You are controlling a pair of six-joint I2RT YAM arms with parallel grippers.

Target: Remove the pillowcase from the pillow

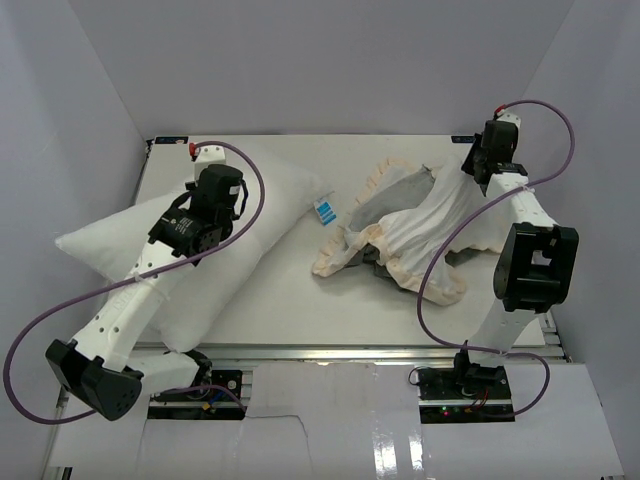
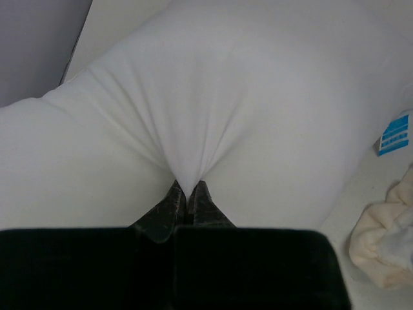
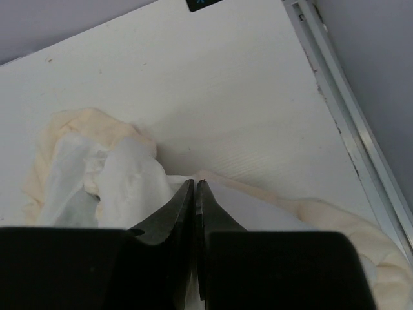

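Observation:
Next, my left gripper sets the pillow down on the table (image 1: 240,204) between the side and the crumpled pillowcase. The pillow will then lie slanting on the table.
The plain white pillow (image 1: 250,240) lies bare on the left of the table, slanting from near left to far centre. My left gripper (image 2: 189,188) is shut on a pinch of the pillow's fabric (image 2: 193,129), which is drawn into a taut fold; in the top view it sits over the pillow's middle (image 1: 200,225). The pillowcase (image 1: 400,235), white and grey with a cream frill, lies crumpled on the right, apart from the pillow. My right gripper (image 3: 195,184) is shut on the pillowcase's white fabric (image 3: 129,174) and lifts it at the far right (image 1: 470,165).
A small blue-and-white label (image 1: 325,210) sticks out at the pillow's end. The table's metal edge rail (image 3: 348,129) runs close on the right. White walls enclose the table on three sides.

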